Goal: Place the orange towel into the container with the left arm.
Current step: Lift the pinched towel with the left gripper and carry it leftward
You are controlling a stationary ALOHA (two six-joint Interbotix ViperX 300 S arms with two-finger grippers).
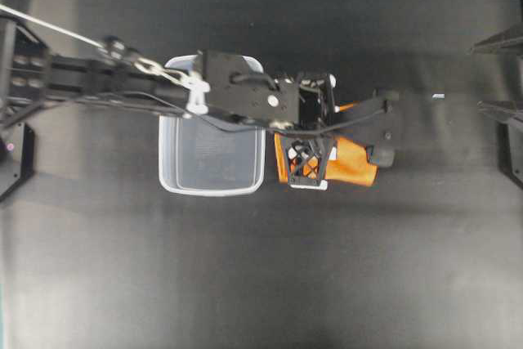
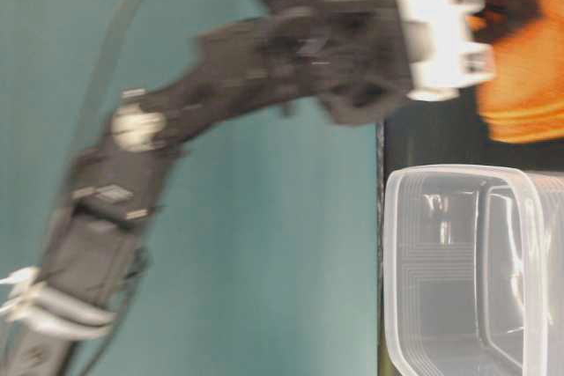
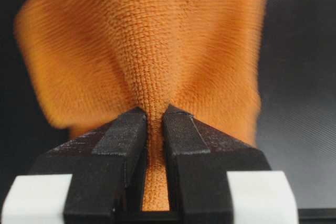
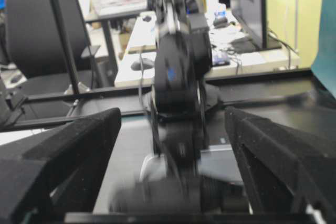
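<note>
My left gripper will release the orange towel across the middle of the clear container's bottom (image 1: pixel 220 135).
The orange towel (image 1: pixel 357 163) lies on the black table just right of the container (image 1: pixel 211 190), a clear plastic tub with nothing inside. The left arm (image 1: pixel 98 79) reaches across above the tub, and its left gripper (image 1: pixel 309 163) points down onto the towel. In the left wrist view the left gripper (image 3: pixel 154 114) is shut on a pinched ridge of the orange towel (image 3: pixel 152 51), which fans out beyond the fingertips. At table level the orange towel (image 2: pixel 529 68) sits beside the container (image 2: pixel 476 279). The right gripper (image 4: pixel 173 124) is open, with nothing between its fingers.
The right gripper (image 1: pixel 497 75) shows only as two black fingers at the overhead view's right edge. It faces the left arm (image 4: pixel 178 77). Dark table surface surrounds the tub and towel. Behind the table are a chair (image 4: pixel 37 30) and cluttered desks.
</note>
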